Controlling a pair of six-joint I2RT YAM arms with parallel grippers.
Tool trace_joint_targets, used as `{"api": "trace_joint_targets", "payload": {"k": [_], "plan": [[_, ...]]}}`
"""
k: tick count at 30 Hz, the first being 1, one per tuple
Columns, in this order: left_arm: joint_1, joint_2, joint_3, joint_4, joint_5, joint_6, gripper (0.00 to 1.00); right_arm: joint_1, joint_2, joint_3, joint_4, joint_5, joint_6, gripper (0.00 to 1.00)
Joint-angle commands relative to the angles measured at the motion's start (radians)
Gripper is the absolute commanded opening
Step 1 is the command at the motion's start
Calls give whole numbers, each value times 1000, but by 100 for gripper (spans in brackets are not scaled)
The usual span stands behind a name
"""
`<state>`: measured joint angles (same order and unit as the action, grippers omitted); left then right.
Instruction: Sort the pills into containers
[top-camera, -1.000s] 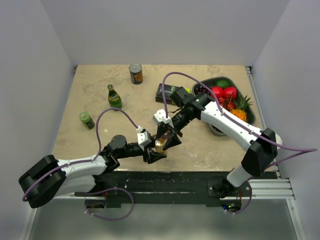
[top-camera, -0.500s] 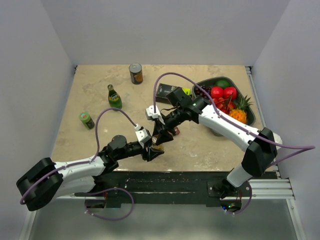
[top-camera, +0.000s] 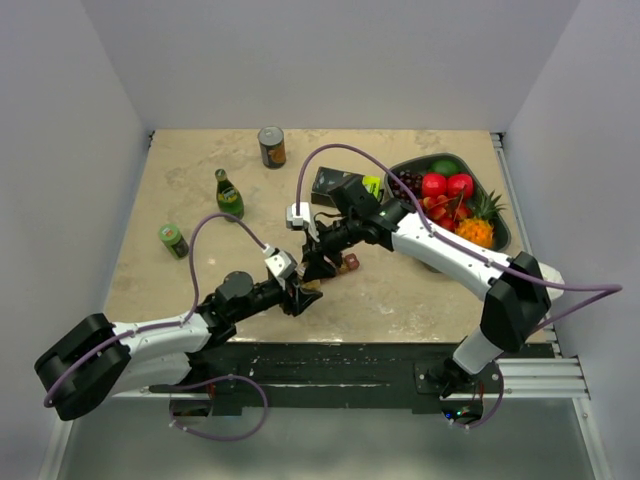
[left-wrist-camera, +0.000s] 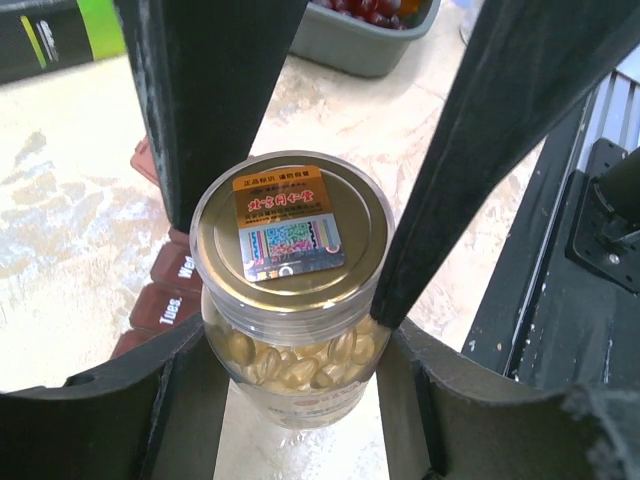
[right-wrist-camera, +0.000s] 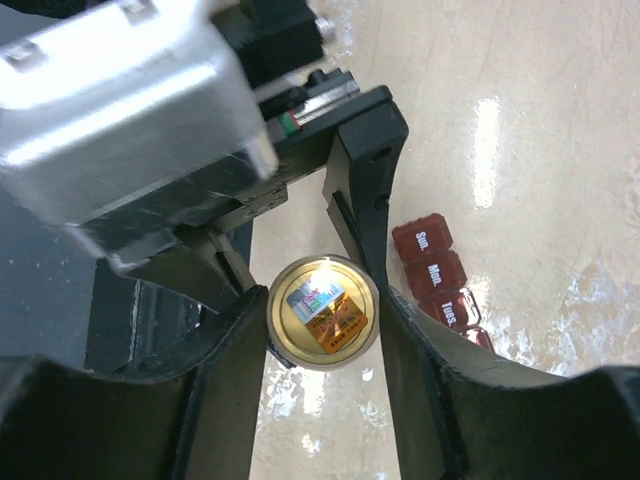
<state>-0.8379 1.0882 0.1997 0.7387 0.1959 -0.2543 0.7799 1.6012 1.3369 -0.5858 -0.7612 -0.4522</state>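
Note:
Next, my right gripper sets the bottle of yellow pills down and lets go of it on the bare table (top-camera: 410, 273), beside the grey fruit tray.
A clear bottle of yellow pills (left-wrist-camera: 290, 350) with a gold lid (right-wrist-camera: 323, 312) stands upright between the fingers of my left gripper (left-wrist-camera: 290, 385), which is shut on its body. My right gripper (right-wrist-camera: 323, 325) comes down from above, its two fingers (left-wrist-camera: 455, 150) pressed against opposite sides of the lid. Both grippers meet at the table's near middle, the left gripper (top-camera: 298, 298) just below the right gripper (top-camera: 318, 268). The containers (right-wrist-camera: 440, 275), a dark red strip of lidded day compartments, lie on the table right beside the bottle and are partly hidden by the fingers.
A black-and-green box (top-camera: 335, 185) lies behind the grippers. A grey fruit tray (top-camera: 505, 235) stands at the right. A green bottle (top-camera: 229, 193), a can (top-camera: 271, 146) and a small green jar (top-camera: 173, 240) stand at the left and back. The black rail (top-camera: 350, 360) runs along the near edge.
Both grippers have shifted a little left and away from the near edge with the bottle. The right gripper's fingers have narrowed onto the lid.

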Motion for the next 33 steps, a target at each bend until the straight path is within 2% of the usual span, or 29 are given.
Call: {"api": "trace_joint_targets", "payload": {"k": [1,6,8,11,14,18,19,20,22,23,25,26,28,29,31,32,33], "plan": [[3,-11,21,189,-1,-7,0,1,20,1,15,14,30,51],[5,-7,21,199,10,-13,0,1,26,8,3,3,17,59],[6,-8,20,199,11,-11,0,1,25,7,0,2,15,59],[6,-11,18,197,11,-13,0,1,22,8,-3,-4,14,34],[8,-8,20,197,14,-14,0,-1,20,11,-12,-30,6,21],[14,-8,20,195,20,-26,2,1,11,16,-23,-58,-8,9],[17,-8,21,194,20,-30,6,-1,11,16,-23,-58,-9,8],[19,-10,21,188,22,-31,16,-1,9,16,-26,-50,-11,6],[25,-20,21,180,33,-34,25,-11,-1,12,-25,-47,-14,4],[28,-25,21,174,37,-36,34,-19,-3,10,-23,-52,-14,3],[34,-39,20,169,50,-37,42,-37,-14,1,-20,-58,-14,2],[36,-42,18,165,51,-39,50,-45,-18,-1,-14,-61,-16,2],[37,-50,18,160,59,-39,61,-63,-35,-15,-8,-72,-19,2],[39,-51,18,156,62,-39,72,-71,-41,-21,-8,-81,-22,2],[40,-53,20,156,79,-40,81,-97,-63,-44,10,-99,-26,2],[39,-53,21,156,85,-39,88,-106,-70,-53,17,-102,-23,2],[42,-53,24,153,92,-39,91,-129,-78,-71,24,-105,-20,2]]}}
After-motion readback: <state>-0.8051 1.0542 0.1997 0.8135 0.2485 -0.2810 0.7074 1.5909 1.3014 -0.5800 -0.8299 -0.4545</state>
